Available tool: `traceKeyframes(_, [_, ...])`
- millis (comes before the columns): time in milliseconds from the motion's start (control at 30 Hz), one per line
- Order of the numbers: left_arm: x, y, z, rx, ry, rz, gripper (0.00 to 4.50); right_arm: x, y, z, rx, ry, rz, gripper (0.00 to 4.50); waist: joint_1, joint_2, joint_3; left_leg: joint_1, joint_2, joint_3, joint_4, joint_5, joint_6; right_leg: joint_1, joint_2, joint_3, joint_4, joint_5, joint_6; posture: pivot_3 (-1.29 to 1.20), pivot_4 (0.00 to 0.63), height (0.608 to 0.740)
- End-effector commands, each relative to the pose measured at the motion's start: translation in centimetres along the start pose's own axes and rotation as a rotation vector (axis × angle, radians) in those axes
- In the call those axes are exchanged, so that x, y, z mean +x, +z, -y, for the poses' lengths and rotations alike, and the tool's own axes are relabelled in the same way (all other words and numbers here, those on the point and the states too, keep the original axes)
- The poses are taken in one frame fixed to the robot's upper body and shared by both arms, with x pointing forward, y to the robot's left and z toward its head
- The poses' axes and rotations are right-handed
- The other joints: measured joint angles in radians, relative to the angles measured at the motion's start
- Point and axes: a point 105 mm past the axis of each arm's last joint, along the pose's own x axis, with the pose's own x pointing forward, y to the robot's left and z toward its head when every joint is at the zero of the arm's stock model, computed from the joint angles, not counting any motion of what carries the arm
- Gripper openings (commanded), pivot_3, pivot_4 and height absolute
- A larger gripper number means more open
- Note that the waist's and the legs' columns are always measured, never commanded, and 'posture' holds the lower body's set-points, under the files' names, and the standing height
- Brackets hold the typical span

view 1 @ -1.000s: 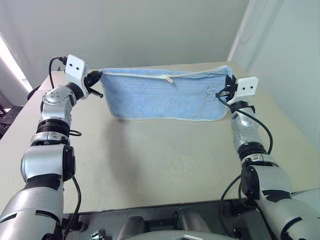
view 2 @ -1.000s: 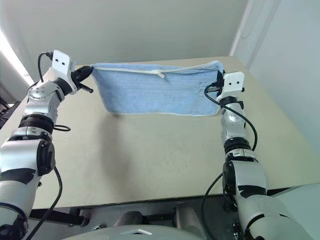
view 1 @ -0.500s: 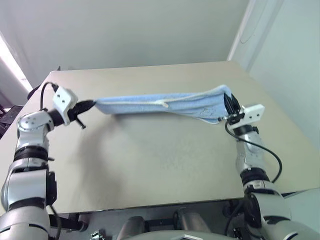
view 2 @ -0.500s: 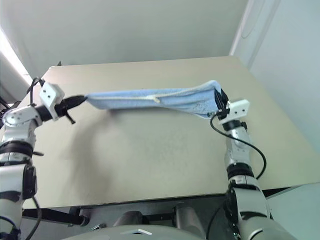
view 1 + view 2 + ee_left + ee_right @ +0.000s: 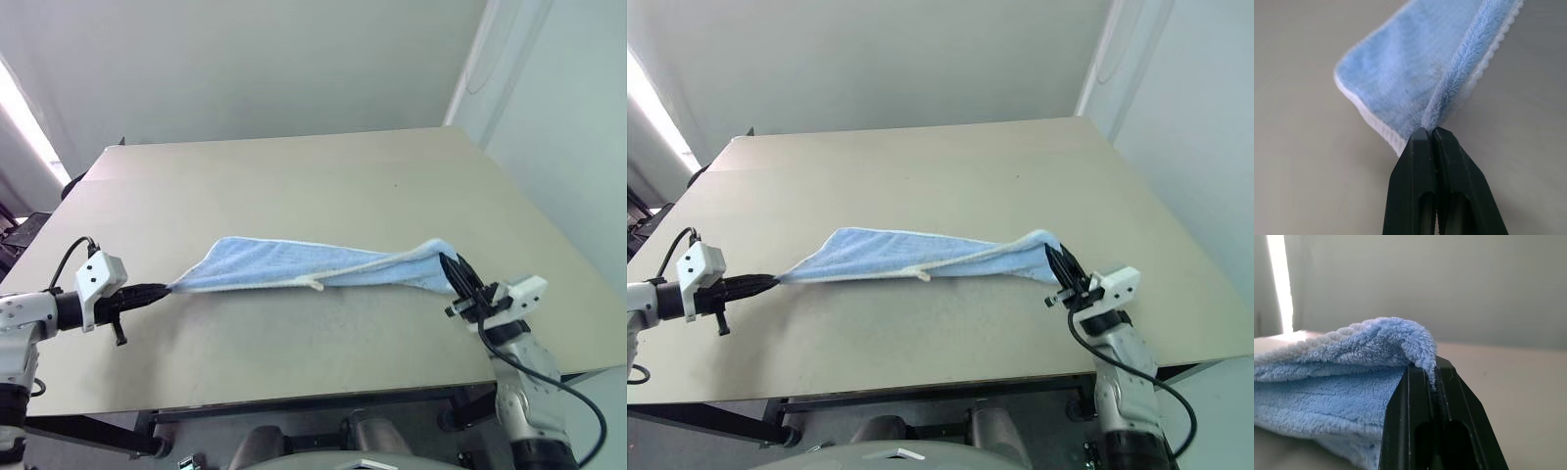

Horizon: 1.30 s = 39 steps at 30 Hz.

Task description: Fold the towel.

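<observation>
Next, my left gripper lets go of the towel's pinched corner on top of the towel's far corner (image 5: 222, 243) (image 5: 1346, 73) next to it.
The light-blue towel (image 5: 294, 264) stretches across the near part of the table, its middle resting on the surface and both ends pinched. My left gripper (image 5: 168, 289) is shut on the towel's left corner, low over the table near the front left. At the front right, my right gripper (image 5: 448, 264) is shut on the other corner, fingers angled slightly upward. The left wrist view shows black fingers (image 5: 1425, 161) clamped on the fluffy fold (image 5: 1464, 63). In the right wrist view the fingers (image 5: 1425, 387) grip the fluffy edge (image 5: 1376, 340).
The beige table (image 5: 294, 176) extends bare behind the towel to its far edge. A wall rises beyond it, with a white door frame (image 5: 470, 59) at the back right. The table's front edge (image 5: 294, 397) runs just below both grippers.
Both grippers came down and back toward me with the towel. It hung upright between them at the far side; now it lies stretched low across the near table.
</observation>
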Motion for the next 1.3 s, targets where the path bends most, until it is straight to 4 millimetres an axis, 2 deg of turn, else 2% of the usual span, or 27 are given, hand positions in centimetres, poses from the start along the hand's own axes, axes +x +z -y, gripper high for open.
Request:
traceKeyframes(33, [-2.1,1.0,-0.8,0.034,0.047,-0.044,0.01,-0.9,1.4,0.8,-0.027,-0.037,-0.014,0.00,0.000,0.000,0.000,0.000,0.000,0.000,0.000,0.000,0.000,0.001,0.000,-0.001,0.000,0.000,0.000,0.00,0.000,0.740])
traceKeyframes(100, [-2.4,0.9,0.0,0.031,0.015,-0.074,0.01,-1.4,1.0,0.9,-0.029,-0.060,-0.054,0.00,-0.002,0.000,0.001,0.000,0.001,0.000,0.000,0.000,0.000,0.001,0.000,-0.001,-0.001,0.000,0.000,0.00,0.000,0.740])
traceKeyframes(200, [-1.9,1.3,0.6,0.012,-0.014,-0.062,0.01,-1.7,1.0,2.1,-0.034,-0.156,-0.081,0.00,-0.004,0.000,0.001,0.000,0.001,0.000,-0.001,0.000,-0.001,0.000,0.000,-0.001,-0.002,0.000,0.000,0.00,0.000,0.740])
traceKeyframes(300, [-0.8,1.4,0.2,0.012,-0.020,-0.053,0.01,-1.5,1.2,3.6,-0.057,-0.261,-0.078,0.00,-0.002,-0.001,0.002,-0.002,0.001,0.000,-0.001,0.000,-0.001,-0.001,0.000,-0.002,-0.003,0.000,0.000,0.00,0.000,0.740])
traceKeyframes(467, [1.3,2.4,-1.8,0.003,-0.014,0.001,0.01,-1.1,1.3,4.2,-0.064,-0.287,-0.087,0.00,0.010,-0.001,0.002,-0.001,0.000,0.000,-0.001,0.000,0.000,-0.001,0.001,-0.004,-0.004,0.000,0.001,0.00,0.000,0.740])
traceKeyframes(667, [4.2,2.9,-3.9,-0.005,-0.031,0.013,0.01,-0.6,0.4,3.7,-0.069,-0.267,-0.168,0.00,0.020,-0.002,0.001,-0.001,-0.002,0.001,-0.001,0.000,0.000,-0.003,0.001,-0.003,-0.003,-0.001,0.002,0.00,0.000,0.740])
traceKeyframes(800, [6.6,3.9,-5.3,-0.020,-0.006,0.058,0.01,-0.1,0.1,3.0,-0.061,-0.242,-0.173,0.00,0.023,-0.003,0.001,-0.001,-0.002,0.001,-0.001,0.000,0.000,-0.002,0.001,-0.003,-0.003,-0.001,0.003,0.00,0.000,0.740])
traceKeyframes(1000, [8.9,4.7,-6.2,-0.028,0.020,0.083,0.01,1.1,-0.8,2.2,-0.049,-0.170,-0.211,0.00,0.022,-0.004,0.001,-0.001,-0.002,0.001,-0.001,0.000,0.000,-0.002,0.001,-0.003,-0.003,-0.001,0.003,0.00,0.000,0.740])
traceKeyframes(1200, [10.7,5.1,-6.1,-0.055,0.021,0.103,0.01,2.3,-1.2,1.6,-0.020,-0.100,-0.229,0.00,0.023,-0.005,0.001,-0.001,-0.002,0.000,-0.001,0.000,0.000,-0.002,0.001,-0.003,-0.003,0.000,0.005,0.00,0.000,0.740])
traceKeyframes(1267, [10.9,4.8,-6.1,-0.069,0.031,0.087,0.47,2.6,-1.4,1.3,0.009,-0.061,-0.241,0.00,0.020,-0.005,0.001,-0.002,-0.002,0.000,-0.001,0.000,0.000,-0.003,0.001,-0.003,-0.003,0.001,0.007,0.00,0.000,0.740])
traceKeyframes(1300, [11.0,4.7,-6.0,-0.078,0.028,0.092,0.69,2.7,-1.6,1.2,0.035,-0.053,-0.257,0.24,0.021,-0.005,0.001,-0.002,-0.002,0.000,-0.001,0.000,0.001,-0.003,0.001,-0.003,-0.003,0.001,0.007,0.00,0.000,0.740])
